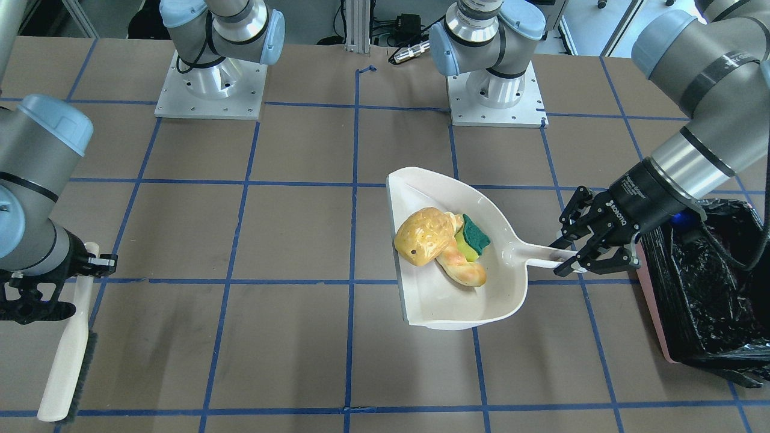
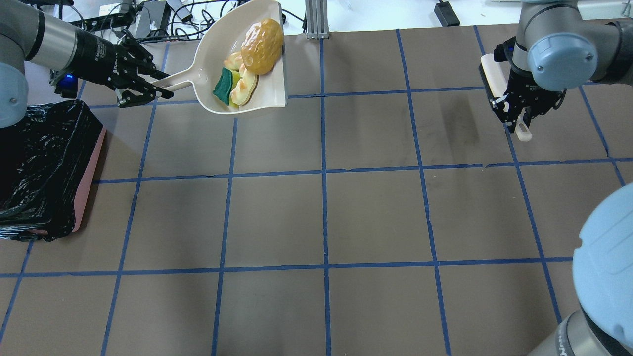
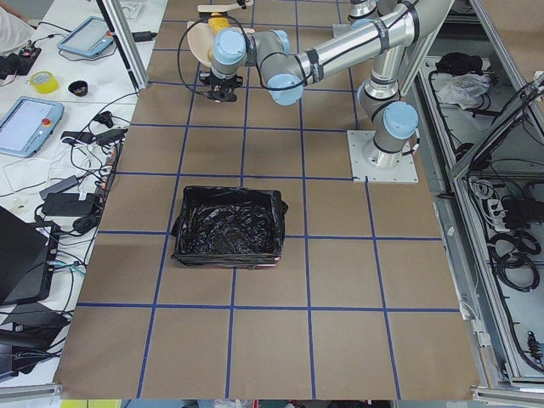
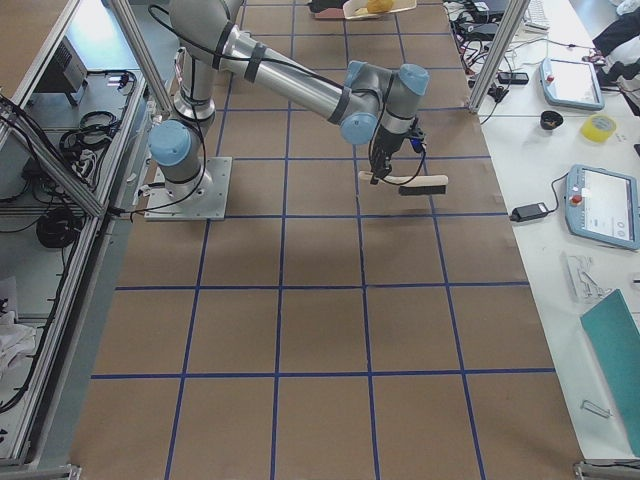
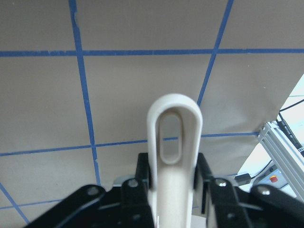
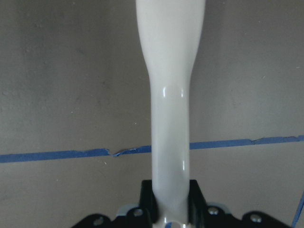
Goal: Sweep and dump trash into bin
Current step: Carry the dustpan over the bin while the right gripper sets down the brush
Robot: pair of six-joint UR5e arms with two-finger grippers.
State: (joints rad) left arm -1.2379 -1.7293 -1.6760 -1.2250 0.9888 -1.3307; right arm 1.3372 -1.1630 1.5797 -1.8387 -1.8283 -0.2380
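The robot's right gripper needs to put the beige hand brush down on the brown table (image 1: 84,320) (image 6: 170,76) by the blue tape crossing.
My left gripper (image 1: 565,257) (image 2: 160,85) is shut on the handle (image 5: 174,142) of the beige dustpan (image 1: 439,300) (image 2: 269,96) and holds it above the table. In the pan lie the golden-brown potato-like lump (image 1: 424,234) (image 2: 262,39), the tan croissant-like piece (image 1: 462,269) (image 2: 246,85) and the yellow sponge with green backing (image 1: 474,239) (image 2: 225,85). The bin (image 1: 710,288) (image 2: 44,163) (image 3: 228,225), pink-sided with a black bag, stands on the table beside my left wrist. My right gripper (image 2: 517,116) (image 1: 96,261) is shut on the beige hand brush (image 1: 69,355) (image 6: 171,118).
The table is brown with a blue tape grid. The two arm bases (image 1: 210,84) (image 1: 496,90) stand on the robot's side of the table. Cables and devices (image 2: 143,15) lie beyond the table's far edge near the dustpan.
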